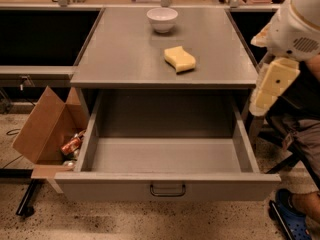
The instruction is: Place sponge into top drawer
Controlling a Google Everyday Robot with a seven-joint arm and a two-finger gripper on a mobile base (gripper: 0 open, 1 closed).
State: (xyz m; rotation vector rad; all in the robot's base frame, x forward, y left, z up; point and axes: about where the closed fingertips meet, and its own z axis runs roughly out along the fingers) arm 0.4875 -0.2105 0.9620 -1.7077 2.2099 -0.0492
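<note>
The pale yellow sponge should be next for my gripper, which will go to it and close on the sponge's near end (pixel 187 64), farthest from the white bowl.
The pale yellow sponge (pixel 180 59) lies on the grey cabinet top (pixel 120 54), right of centre. The top drawer (pixel 165 156) stands pulled wide out below it, with its dark handle (pixel 167 190) at the front. Nothing shows inside the drawer. My gripper (pixel 267 86) hangs at the right edge of the view, beside the cabinet's right side and to the right of the sponge, with nothing seen in it.
A white bowl (pixel 162 19) stands at the back of the cabinet top. A brown cardboard box (pixel 42 129) with some items in it sits on the floor to the left of the drawer. A person's leg and blue shoe (pixel 287 219) are at the right.
</note>
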